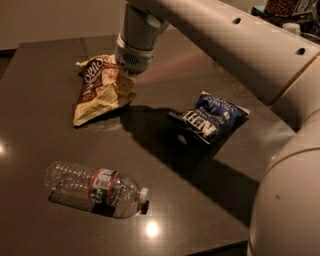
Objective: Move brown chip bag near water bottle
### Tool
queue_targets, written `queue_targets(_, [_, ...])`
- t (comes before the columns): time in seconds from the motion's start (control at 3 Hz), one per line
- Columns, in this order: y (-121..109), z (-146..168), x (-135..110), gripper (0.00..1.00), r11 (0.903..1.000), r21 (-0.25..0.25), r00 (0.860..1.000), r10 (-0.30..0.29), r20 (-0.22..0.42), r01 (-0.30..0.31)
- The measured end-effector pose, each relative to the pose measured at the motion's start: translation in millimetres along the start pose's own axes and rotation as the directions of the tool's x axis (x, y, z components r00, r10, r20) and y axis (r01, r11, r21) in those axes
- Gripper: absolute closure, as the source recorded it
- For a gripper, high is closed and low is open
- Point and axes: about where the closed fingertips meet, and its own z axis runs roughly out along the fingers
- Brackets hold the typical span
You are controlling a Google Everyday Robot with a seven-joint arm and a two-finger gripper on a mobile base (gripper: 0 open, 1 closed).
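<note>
Next, my gripper lets go of the brown chip bag on the dark table (94, 124), just behind the water bottle.
The brown chip bag (97, 92) lies at the back left of the dark table, brown and tan with white lettering. My gripper (124, 84) comes down from above onto the bag's right edge and is shut on it; one tan fingertip (126, 85) shows against the bag. The water bottle (95, 187), clear with a white cap and a red-edged label, lies on its side near the front left edge, well in front of the bag.
A dark blue chip bag (212, 117) lies to the right of the middle of the table (45, 125). My arm's large white body (290, 200) fills the right side. Cluttered items (287, 10) stand at the far back right.
</note>
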Motion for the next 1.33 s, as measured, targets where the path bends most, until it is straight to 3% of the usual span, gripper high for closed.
queue_targets(0.33, [43.6, -6.6, 19.8, 1.0, 0.9949, -0.076, 0.998, -0.065, 0.012, 0.066])
queue_targets(0.67, [74.6, -7.4, 38.7, 1.0, 0.9866, -0.141, 0.997, -0.08, 0.024, 0.082])
queue_targets(1.33, [116.2, -11.5, 47.2, 1.0, 0.97, -0.216, 0.993, -0.101, 0.06, 0.112])
